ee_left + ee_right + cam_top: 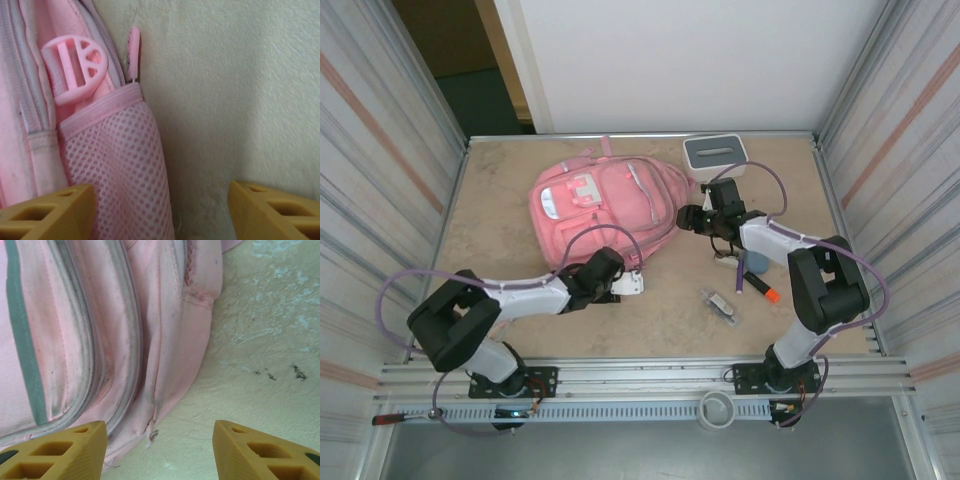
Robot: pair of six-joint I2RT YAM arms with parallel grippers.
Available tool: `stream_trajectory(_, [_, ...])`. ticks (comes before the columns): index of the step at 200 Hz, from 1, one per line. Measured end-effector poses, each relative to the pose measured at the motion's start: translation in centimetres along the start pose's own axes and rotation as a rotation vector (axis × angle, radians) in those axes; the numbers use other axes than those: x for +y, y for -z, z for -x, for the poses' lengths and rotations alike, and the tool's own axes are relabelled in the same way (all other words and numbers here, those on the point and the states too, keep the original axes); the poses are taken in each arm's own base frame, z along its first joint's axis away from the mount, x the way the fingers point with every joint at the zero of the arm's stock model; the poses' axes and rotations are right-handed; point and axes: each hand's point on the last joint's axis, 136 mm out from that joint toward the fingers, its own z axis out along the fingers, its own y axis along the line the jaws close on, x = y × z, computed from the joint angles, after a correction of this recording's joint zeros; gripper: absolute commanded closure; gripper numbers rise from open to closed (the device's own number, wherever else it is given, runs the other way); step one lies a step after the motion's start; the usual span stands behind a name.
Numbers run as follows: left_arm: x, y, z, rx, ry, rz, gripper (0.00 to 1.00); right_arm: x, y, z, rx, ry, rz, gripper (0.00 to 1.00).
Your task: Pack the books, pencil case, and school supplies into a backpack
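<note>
The zip's pull tab is far from my right gripper, so next I pinch the mesh side pocket [120, 150] with my left gripper while my right gripper comes for the tab.
The pink backpack [595, 205] lies flat at the table's middle left. My left gripper [620, 274] is at its lower right corner, open. In the left wrist view the pink mesh side pocket [120, 165] reaches in between the yellow fingers [45, 210], with bare table on the right. My right gripper [692, 218] is open at the backpack's right edge, and a small metal zip slider [154, 435] sits between its fingers [265, 450]. School supplies lie under the right arm: an orange-tipped marker [761, 288], a clear packet [722, 303] and a small beige piece [725, 257]. The books and pencil case are out of view.
A white box with a grey slotted top [715, 155] stands at the back right. A small blue object [756, 265] lies beside the marker. Corrugated walls close in the table on both sides.
</note>
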Motion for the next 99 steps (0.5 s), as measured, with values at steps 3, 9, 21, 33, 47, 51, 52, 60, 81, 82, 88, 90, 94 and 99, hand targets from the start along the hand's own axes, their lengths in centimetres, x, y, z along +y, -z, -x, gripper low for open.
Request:
stream_trajectory(3, [0.0,0.0,0.1,-0.001,-0.006,0.003,0.38,0.0,0.0,0.0,0.0,0.0,0.001,0.43])
stream_trajectory(9, [0.2,-0.2,0.2,0.003,-0.013,0.011,0.42,0.0,0.1,-0.1,0.002,0.0,0.003,0.43])
stream_trajectory(21, [0.4,-0.7,0.3,0.012,-0.023,0.022,0.49,0.0,0.3,-0.2,0.001,0.0,0.005,0.43])
stream_trajectory(33, [0.5,-1.1,0.4,0.018,-0.031,0.032,0.56,0.1,0.4,-0.3,0.001,0.0,0.009,0.43])
stream_trajectory(47, [0.8,-1.4,0.5,0.029,-0.039,0.048,0.6,0.4,0.6,-0.2,0.0,0.001,0.022,0.43])
stream_trajectory(51, [0.9,-1.6,0.4,0.032,-0.039,0.052,0.6,0.5,0.7,-0.2,0.001,-0.001,0.025,0.43])
stream_trajectory(52, [0.9,-1.6,0.4,0.032,-0.039,0.052,0.59,0.5,0.7,-0.2,0.0,-0.001,0.026,0.43])
stream_trajectory(60, [0.9,-1.6,0.4,0.035,-0.038,0.055,0.58,0.6,1.0,-0.2,-0.001,-0.006,0.032,0.43])
stream_trajectory(81, [1.2,-1.6,0.5,0.037,-0.023,0.056,0.46,0.7,1.6,-0.5,-0.005,-0.011,0.039,0.42])
stream_trajectory(82, [1.2,-1.6,0.5,0.036,-0.02,0.057,0.46,0.7,1.7,-0.5,-0.005,-0.011,0.039,0.42])
stream_trajectory(88, [1.3,-1.5,0.7,0.036,-0.012,0.053,0.44,0.7,1.8,-0.5,-0.006,-0.011,0.04,0.42])
stream_trajectory(90, [1.4,-1.5,0.7,0.036,-0.009,0.053,0.43,0.7,1.9,-0.6,-0.006,-0.012,0.039,0.42])
stream_trajectory(94, [1.4,-1.5,0.8,0.035,-0.004,0.049,0.42,0.7,2.0,-0.6,-0.006,-0.012,0.04,0.42])
stream_trajectory(99, [1.5,-1.4,0.9,0.033,0.005,0.045,0.4,0.7,2.1,-0.6,-0.006,-0.013,0.039,0.42])
